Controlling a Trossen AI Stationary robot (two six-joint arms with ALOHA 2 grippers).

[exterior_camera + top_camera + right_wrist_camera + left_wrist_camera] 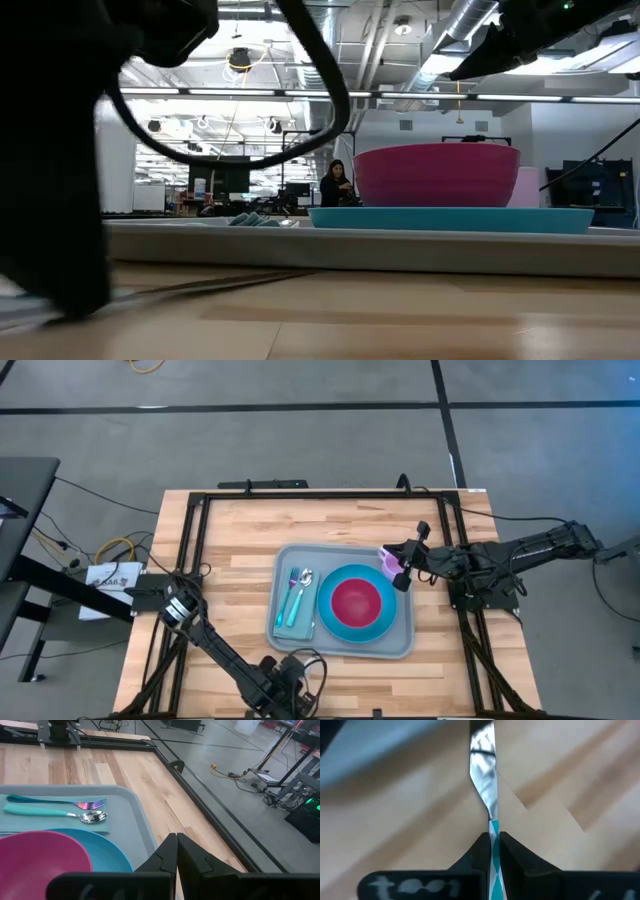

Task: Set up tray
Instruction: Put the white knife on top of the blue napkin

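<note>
The knife in my left gripper is low beside the tray's rim, so I will back away, put the knife down and grip its teal-and-white handle [494, 827] again before lifting.
The grey-blue tray [402, 646] lies mid-table. It carries a teal napkin [293, 628] with a fork [55, 801] and a spoon [60, 812] on it, and a blue plate [378, 630] holding a pink bowl [356, 600]. A pink cup [387, 560] stands at the tray's far right corner. My left gripper [493, 842] is low near the table's near edge [290, 678], shut on a knife [484, 770]. My right gripper [176, 840] hovers shut and empty over the tray's far right corner [402, 576], beside the cup. My left gripper pinches the knife's teal-and-white handle [494, 832] between its two fingers. The knife lies along the fingers, and its metal blade [485, 775] points straight ahead past the fingertips, over the wooden tabletop. Whether the knife is lifted clear, I cannot tell.
A black frame [300, 495] runs around the wooden table [230, 535]. Bare wood lies to the tray's left and far side. Cables trail on the floor beyond the left edge. A person [333, 186] shows far off in the room.
</note>
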